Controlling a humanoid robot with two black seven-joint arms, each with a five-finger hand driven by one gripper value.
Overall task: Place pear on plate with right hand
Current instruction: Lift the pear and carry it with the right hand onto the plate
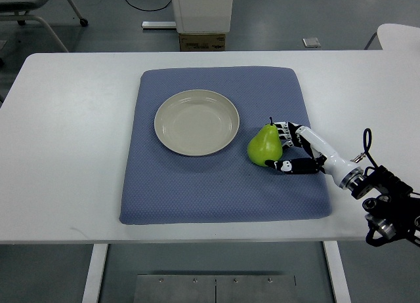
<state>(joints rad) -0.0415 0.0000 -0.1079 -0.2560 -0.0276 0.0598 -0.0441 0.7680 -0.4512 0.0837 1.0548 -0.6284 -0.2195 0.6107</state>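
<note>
My right gripper needs to put the green pear down near the middle of the cream plate point(208, 127).
A green pear point(264, 146) stands upright on the blue mat point(197, 185), just right of the empty cream plate point(196, 122). My right hand point(283, 147) comes in from the lower right and sits against the pear's right side. Its fingers point(286, 129) curl behind the pear and the thumb point(287, 166) reaches in front of it. The pear still rests on the mat. The left arm does not show.
The mat lies on a white table point(65, 132). A white machine base point(201, 11) and a small cardboard box point(201, 42) stand beyond the table's far edge. A chair point(33, 8) is at the top left.
</note>
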